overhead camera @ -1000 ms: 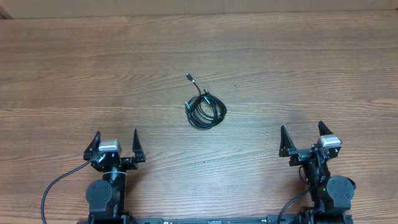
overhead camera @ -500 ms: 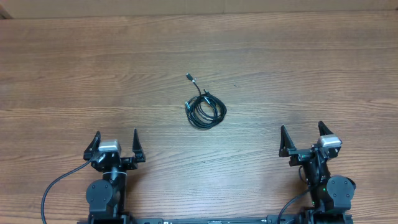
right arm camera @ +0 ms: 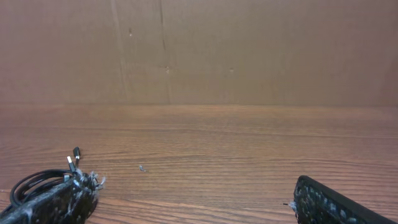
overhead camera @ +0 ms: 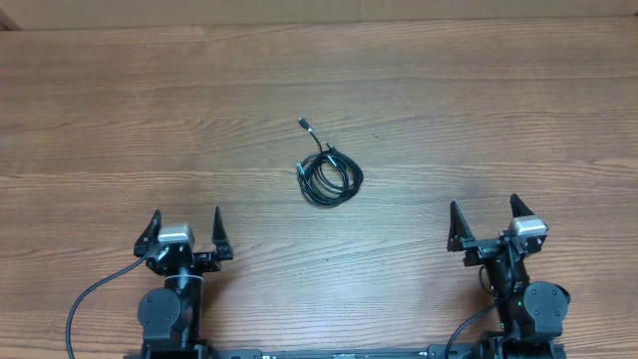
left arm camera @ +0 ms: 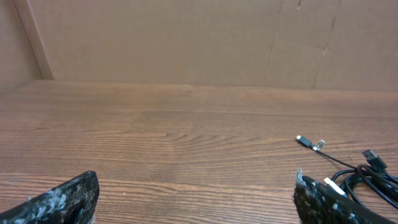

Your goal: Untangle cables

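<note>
The robot's left gripper will next move to the coil's trailing cable end (overhead camera: 317,142) (left arm camera: 342,163) and close there, between the plug and the loops.
A small black coil of tangled cables (overhead camera: 329,175) lies near the middle of the wooden table, with one plug end (overhead camera: 303,124) trailing toward the back. It also shows in the left wrist view (left arm camera: 357,177) at the right edge, and in the right wrist view (right arm camera: 37,183) at the lower left. My left gripper (overhead camera: 185,224) is open and empty at the front left, well short of the coil. My right gripper (overhead camera: 482,212) is open and empty at the front right, also apart from it.
The wooden table (overhead camera: 478,110) stretches bare around the coil. A brown cardboard wall (left arm camera: 186,37) stands along the back edge. A tiny speck (right arm camera: 142,168) lies on the wood right of the coil.
</note>
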Robot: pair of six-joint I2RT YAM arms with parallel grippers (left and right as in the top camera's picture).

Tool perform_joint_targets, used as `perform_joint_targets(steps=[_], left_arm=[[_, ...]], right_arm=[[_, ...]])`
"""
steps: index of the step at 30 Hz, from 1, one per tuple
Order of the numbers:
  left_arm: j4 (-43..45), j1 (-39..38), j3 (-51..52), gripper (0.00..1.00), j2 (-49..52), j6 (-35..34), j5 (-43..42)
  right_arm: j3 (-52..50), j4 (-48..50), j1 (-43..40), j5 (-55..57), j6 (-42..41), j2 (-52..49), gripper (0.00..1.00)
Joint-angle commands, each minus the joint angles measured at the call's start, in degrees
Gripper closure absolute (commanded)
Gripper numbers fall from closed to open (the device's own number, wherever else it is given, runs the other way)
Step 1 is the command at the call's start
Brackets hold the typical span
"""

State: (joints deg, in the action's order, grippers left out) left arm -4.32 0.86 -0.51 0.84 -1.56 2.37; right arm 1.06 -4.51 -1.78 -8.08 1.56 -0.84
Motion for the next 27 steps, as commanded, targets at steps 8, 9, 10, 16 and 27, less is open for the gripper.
perform_joint_targets(steps=[8, 9, 10, 16, 27], left_arm=[[0.0, 0.2, 0.2, 0.0, -0.6, 0.1, -0.5], [0.0, 0.2, 0.2, 0.0, -0.6, 0.1, -0.5], [0.0, 0.2, 0.2, 0.0, -0.6, 0.1, -0.5], [0.1, 0.2, 0.2, 0.0, -0.6, 0.1, -0.5], [7.4, 0.2, 0.2, 0.0, -0.6, -17.3, -27.6]], right_arm=[[-0.6, 0.4, 0.3, 0.5, 0.4, 0.7, 0.0], [-0.6, 0.4, 0.3, 0.5, 0.4, 0.7, 0.0], [-0.6, 0.4, 0.3, 0.5, 0.4, 0.7, 0.0], [-0.6, 2.2, 0.3, -0.5, -0.8, 0.7, 0.0], [-0.6, 4.1, 0.3, -28.2, -31.8, 0.7, 0.0]])
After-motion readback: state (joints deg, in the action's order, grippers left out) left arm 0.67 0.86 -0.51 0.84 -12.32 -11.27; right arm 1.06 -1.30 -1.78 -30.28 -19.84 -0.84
